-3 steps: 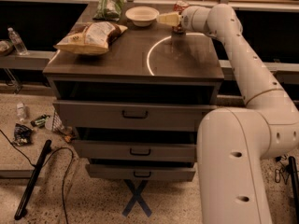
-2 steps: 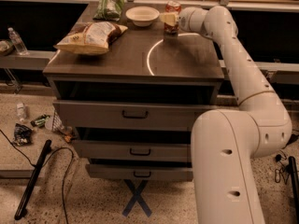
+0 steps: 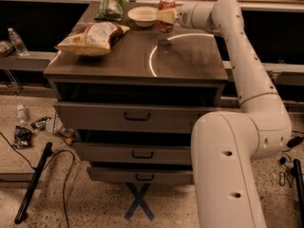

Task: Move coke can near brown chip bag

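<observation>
Next, the gripper releases the coke can on the cabinet top against the brown chip bag (image 3: 122,48), toward the white bowl. The can is now at the cabinet top's back.
The coke can (image 3: 166,4) is red with a silver top, at the back of the cabinet top, just right of the white bowl (image 3: 142,15). My gripper (image 3: 166,17) reaches in from the right and is shut on the can, with one tan finger (image 3: 165,16) across its front. The can seems held a little above the surface, with a small shadow (image 3: 164,44) under it. The brown chip bag (image 3: 92,37) lies flat at the front left of the top, well to the left of and nearer than the can.
A green bag (image 3: 111,4) lies at the back left. The dark cabinet top (image 3: 190,63) has drawers (image 3: 137,117) below. My white arm (image 3: 247,70) arcs over the right side. A water bottle (image 3: 16,42), litter and a black pole (image 3: 33,182) are at the left.
My gripper has shut on the coke can and moved a little left along the back of the cabinet top with it, closer to the white bowl.
</observation>
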### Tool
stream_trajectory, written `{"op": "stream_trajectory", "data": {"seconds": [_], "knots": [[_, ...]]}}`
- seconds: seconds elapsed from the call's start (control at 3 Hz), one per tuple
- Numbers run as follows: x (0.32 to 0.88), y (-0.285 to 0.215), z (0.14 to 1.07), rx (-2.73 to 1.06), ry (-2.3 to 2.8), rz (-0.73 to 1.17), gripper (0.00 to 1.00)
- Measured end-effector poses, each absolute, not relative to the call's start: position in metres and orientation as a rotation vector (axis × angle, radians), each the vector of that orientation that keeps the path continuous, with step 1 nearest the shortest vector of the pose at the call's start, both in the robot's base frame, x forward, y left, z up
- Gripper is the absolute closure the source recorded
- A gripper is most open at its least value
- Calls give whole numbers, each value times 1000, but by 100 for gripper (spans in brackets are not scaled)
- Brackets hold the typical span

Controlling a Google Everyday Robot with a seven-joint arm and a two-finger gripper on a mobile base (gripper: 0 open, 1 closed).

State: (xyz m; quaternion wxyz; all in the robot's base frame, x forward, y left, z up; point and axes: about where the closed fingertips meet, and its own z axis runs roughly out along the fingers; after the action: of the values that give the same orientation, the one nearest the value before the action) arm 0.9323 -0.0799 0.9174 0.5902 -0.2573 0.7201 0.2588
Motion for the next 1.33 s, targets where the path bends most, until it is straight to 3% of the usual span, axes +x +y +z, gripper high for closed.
{"op": "stream_trajectory", "data": {"seconds": [0.33, 1.0, 1.33], "knots": [[899, -54, 939, -681, 1679, 707, 100], [897, -43, 939, -679, 1674, 711, 100], [886, -11, 929, -699, 1667, 736, 100]]}}
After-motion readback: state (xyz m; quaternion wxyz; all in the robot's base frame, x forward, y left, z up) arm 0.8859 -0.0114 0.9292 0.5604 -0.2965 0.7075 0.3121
